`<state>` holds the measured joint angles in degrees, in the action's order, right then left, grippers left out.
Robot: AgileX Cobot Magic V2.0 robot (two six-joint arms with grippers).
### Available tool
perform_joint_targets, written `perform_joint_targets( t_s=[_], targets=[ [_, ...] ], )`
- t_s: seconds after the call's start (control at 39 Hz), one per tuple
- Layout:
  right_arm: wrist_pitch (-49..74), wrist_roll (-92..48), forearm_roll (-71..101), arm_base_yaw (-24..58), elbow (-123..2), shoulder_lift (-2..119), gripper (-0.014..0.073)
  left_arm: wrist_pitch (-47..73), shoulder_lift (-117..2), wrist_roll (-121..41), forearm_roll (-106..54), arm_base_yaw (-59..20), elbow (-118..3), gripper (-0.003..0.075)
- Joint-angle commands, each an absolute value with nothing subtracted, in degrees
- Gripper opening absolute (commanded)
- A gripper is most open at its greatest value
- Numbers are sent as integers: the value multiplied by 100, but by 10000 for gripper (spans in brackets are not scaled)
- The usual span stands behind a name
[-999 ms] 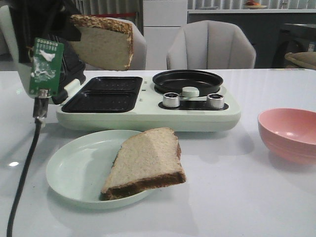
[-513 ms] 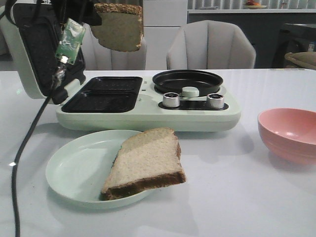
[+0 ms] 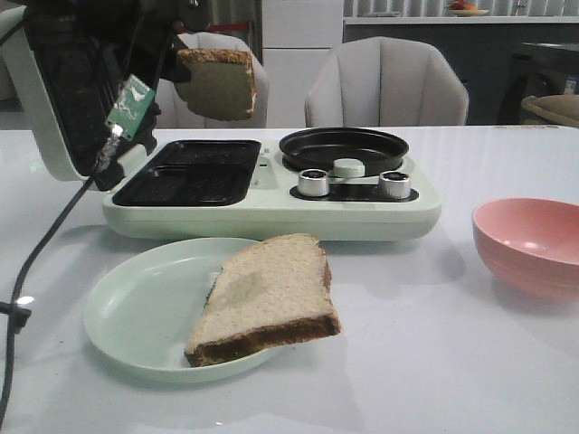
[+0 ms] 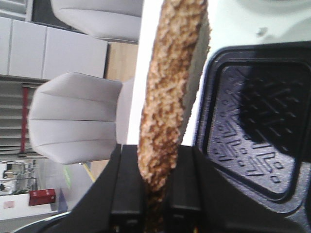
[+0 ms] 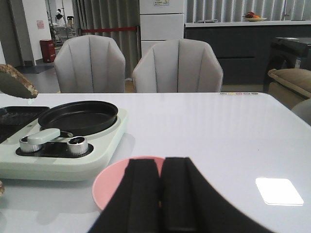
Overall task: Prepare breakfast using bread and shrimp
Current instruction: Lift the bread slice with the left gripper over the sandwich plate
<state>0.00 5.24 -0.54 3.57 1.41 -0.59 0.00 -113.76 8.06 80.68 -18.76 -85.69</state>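
The robot's left gripper will lay the bread slice down flat on the back half of the black grill plate [image 3: 212, 151] [image 4: 235, 116].
My left gripper [image 3: 177, 52] is shut on one bread slice [image 3: 217, 83] and holds it upright in the air above the black grill plates [image 3: 185, 176] of the pale green sandwich maker. In the left wrist view the slice [image 4: 170, 87] stands edge-on, its lower end clamped at my left gripper [image 4: 155, 194], with a grill plate [image 4: 257, 126] beside it. The second bread slice [image 3: 267, 298] lies on a pale green plate [image 3: 118, 316] at the front. My right gripper [image 5: 160, 194] is shut in front of a pink bowl [image 5: 109, 182]. No shrimp shows.
The sandwich maker's lid [image 3: 54, 99] stands open at the left. Its round black pan [image 3: 344, 149] and two silver knobs [image 3: 314, 183] are on the right half. The pink bowl [image 3: 529, 244] sits at the right. A black cable [image 3: 36, 262] hangs at the left.
My left gripper has carried the bread slice to the right and farther back, lower over the grill plates. The slice on the plate and the right gripper have not moved.
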Motion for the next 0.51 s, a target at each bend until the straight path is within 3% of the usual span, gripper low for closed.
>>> perform_joint_targets(
  t_s=[0.0,0.49],
  targets=[
    [-514,516,-116,331,60,-184,135,-113,-11282,884,8053,-1813,-8788,120],
    [-509,516,-116,331,60,-184,135,-187,-11429,884,7781,-1750,-8406,120]
  ],
)
